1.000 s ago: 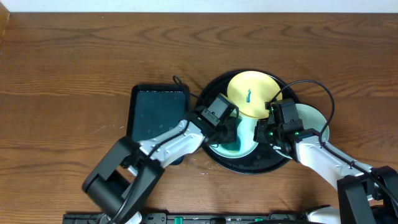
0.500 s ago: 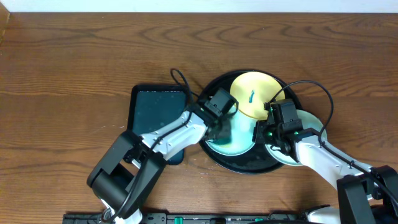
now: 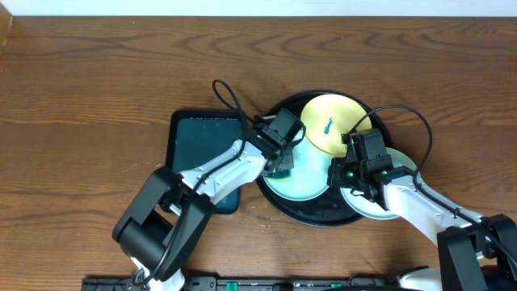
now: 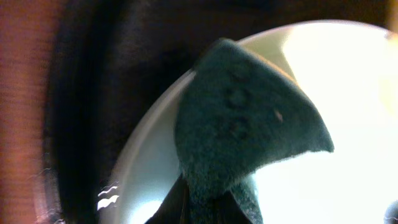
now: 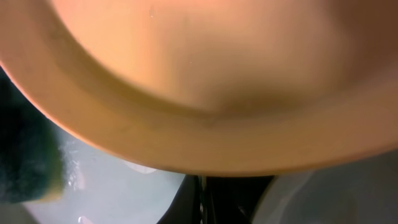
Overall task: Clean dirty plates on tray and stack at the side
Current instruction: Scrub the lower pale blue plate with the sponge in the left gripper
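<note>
My left gripper is going to let go of the dark teal sponge, setting it free in the near half of the rectangular dark-teal tray (image 3: 199, 183).
The black tray (image 3: 321, 219) holds three plates. The pale yellow plate (image 3: 331, 133) with a blue scribble lies at the back and fills the top of the right wrist view (image 5: 217, 74). A mint plate (image 3: 307, 182) lies at the tray's left-centre. My left gripper (image 3: 280, 166) is shut on a dark teal sponge (image 4: 242, 124) and presses it on this plate's left rim (image 4: 348, 124). My right gripper (image 3: 341, 174) is shut on the same plate's right rim (image 5: 124, 193). A second mint plate (image 3: 404, 160) lies at the right, partly under my right arm.
A rectangular dark-teal tray (image 3: 202, 149) sits just left of the black tray, under my left arm. Brown wood-grain tabletop (image 3: 97, 97) surrounds both. Black cables loop above each wrist.
My left gripper has swept the sponge from the mint plate's lower middle up and left to its left rim. The right arm has not moved.
</note>
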